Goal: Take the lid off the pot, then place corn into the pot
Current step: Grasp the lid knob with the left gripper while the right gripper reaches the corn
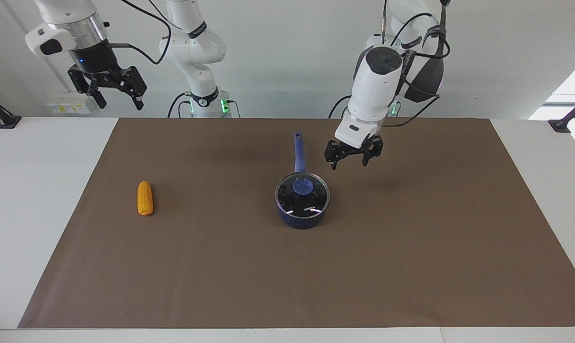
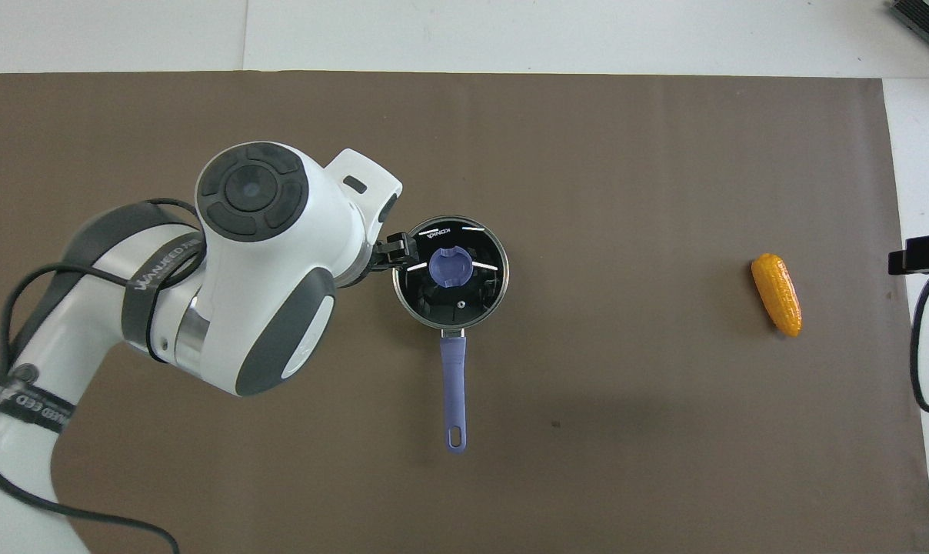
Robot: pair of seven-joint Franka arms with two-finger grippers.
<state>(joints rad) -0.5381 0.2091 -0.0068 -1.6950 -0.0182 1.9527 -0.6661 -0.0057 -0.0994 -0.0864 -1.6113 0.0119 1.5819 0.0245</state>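
Note:
I move my left gripper to the glass lid's blue knob [image 2: 451,267] next and close it there, because the lid has to come off the pot.
The navy pot [image 1: 301,216] stands mid-mat with its blue handle [image 1: 299,151] pointing toward the robots; in the overhead view the pot [image 2: 403,296] shows around its lid. The glass lid [image 1: 316,200] with a blue knob [image 1: 302,186] rests on the pot; it also shows from overhead [image 2: 476,288]. The corn [image 1: 145,197] lies on the mat toward the right arm's end [image 2: 777,295]. My left gripper [image 1: 350,160] hangs open in the air near the pot's rim, apart from the lid. My right gripper [image 1: 117,97] is open, raised by its base, waiting.
A brown mat [image 1: 411,267] covers most of the white table [image 1: 35,190]. The left arm's bulk [image 2: 257,261] hides the mat beside the pot in the overhead view.

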